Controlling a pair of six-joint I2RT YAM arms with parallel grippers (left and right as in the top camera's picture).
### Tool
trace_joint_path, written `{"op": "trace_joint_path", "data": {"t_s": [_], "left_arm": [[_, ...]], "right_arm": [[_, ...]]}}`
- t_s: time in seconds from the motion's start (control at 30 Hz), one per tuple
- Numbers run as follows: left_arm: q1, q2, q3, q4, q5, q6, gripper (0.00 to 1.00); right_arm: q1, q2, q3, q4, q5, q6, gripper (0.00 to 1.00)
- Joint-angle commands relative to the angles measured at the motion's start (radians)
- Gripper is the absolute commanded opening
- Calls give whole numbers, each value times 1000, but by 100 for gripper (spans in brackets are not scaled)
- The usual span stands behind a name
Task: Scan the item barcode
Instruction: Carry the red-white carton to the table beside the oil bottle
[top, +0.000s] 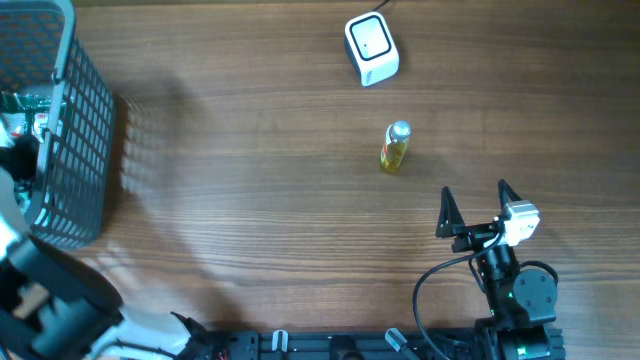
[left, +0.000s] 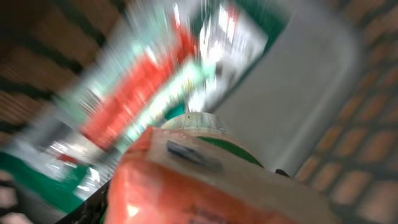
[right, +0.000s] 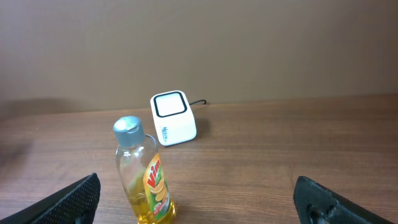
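The orange-red packet, now inside the grey mesh basket, will be let go by my left gripper on the bare table (top: 345, 184) close beside the small bottle of yellow liquid.
My left gripper (left: 205, 208) is down inside the grey mesh basket (top: 85, 120) at the far left. An orange-red packet (left: 205, 180) fills the space at its jaws and looks sharper than the blurred surroundings, so the gripper is shut on it. Its fingers are almost wholly hidden. Behind it lies a blurred green, red and white package (left: 161, 81). The white barcode scanner (top: 371, 47) stands at the back of the table and also shows in the right wrist view as the scanner (right: 173, 118). My right gripper (top: 474, 205) hangs open near the front right with nothing between its fingers.
A small bottle of yellow liquid (top: 395, 147) with a light blue cap stands upright between the scanner and my right gripper; the right wrist view has the bottle (right: 144, 177) just ahead of the left finger. The scanner's cable runs off the far edge.
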Motion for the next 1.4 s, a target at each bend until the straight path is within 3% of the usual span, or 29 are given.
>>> {"op": "trace_joint_path", "data": {"t_s": [0.0, 0.2, 0.37, 0.67, 1.07, 1.17, 1.37], "left_arm": [[3, -190, 13, 80, 21, -97, 48], [3, -389, 13, 232, 119, -256, 48], [-28, -507, 13, 267, 248, -336, 46], [-347, -600, 13, 139, 227, -343, 45], [-929, -416, 13, -189, -33, -344, 45], [-1028, -326, 13, -202, -39, -357, 45], [-1209, -108, 13, -175, -36, -494, 43]], "right_arm": [[-4, -5, -1, 4, 5, 4, 100], [-4, -5, -1, 4, 5, 3, 100], [-4, -5, -1, 4, 5, 4, 100], [-4, -5, -1, 4, 5, 4, 100], [-4, -5, -1, 4, 5, 3, 100], [-4, -5, -1, 4, 5, 4, 100], [-4, -5, -1, 4, 5, 4, 100]]}}
